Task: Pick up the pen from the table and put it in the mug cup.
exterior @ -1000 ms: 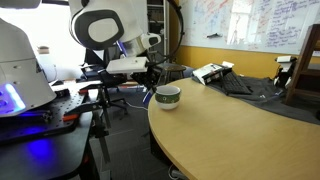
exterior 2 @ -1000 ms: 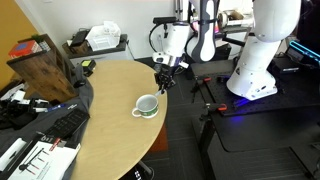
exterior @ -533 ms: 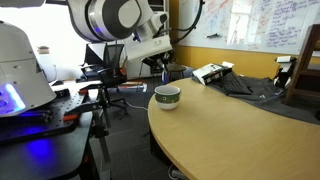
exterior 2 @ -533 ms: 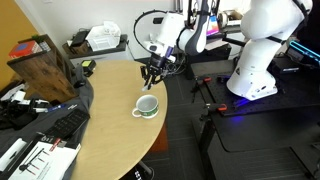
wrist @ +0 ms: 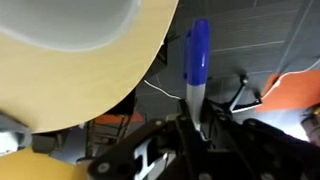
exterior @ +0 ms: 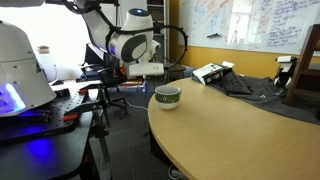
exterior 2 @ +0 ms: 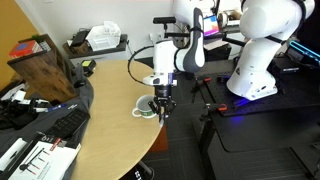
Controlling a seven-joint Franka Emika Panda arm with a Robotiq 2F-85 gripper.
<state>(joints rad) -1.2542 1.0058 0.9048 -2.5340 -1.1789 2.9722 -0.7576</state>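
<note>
Next, the gripper releases the blue pen, now upright beside the mug, inside the white mug (exterior: 168, 89) (wrist: 72, 10) by the table's curved edge, so that the pen leans against the mug's rim.
The blue pen (wrist: 199, 52) points down from the fingers of my gripper (wrist: 196, 122), which is shut on its upper end. In the wrist view the pen's tip is over dark floor, just past the curved edge of the tan table (wrist: 90, 85). The white mug (wrist: 85, 20) fills that view's top left. In the second exterior view the gripper (exterior 2: 162, 108) (exterior: 152, 72) hangs at the table's edge, right beside the mug (exterior 2: 145, 106) (exterior: 167, 96) and partly covering it. The pen shows as a small blue-and-white stick under the gripper in the first exterior view.
Dark cloth and a white box (exterior: 212, 72) lie on the table (exterior: 240, 135) behind the mug. A wooden block (exterior 2: 45, 65), papers and dark clutter fill its far side. A black workbench (exterior: 40, 130) and the white robot base (exterior 2: 255, 55) stand beside the table.
The arm has swung from the table's back edge towards the mug and lowered. The gripper now hangs close beside the mug, still shut on the pen.
</note>
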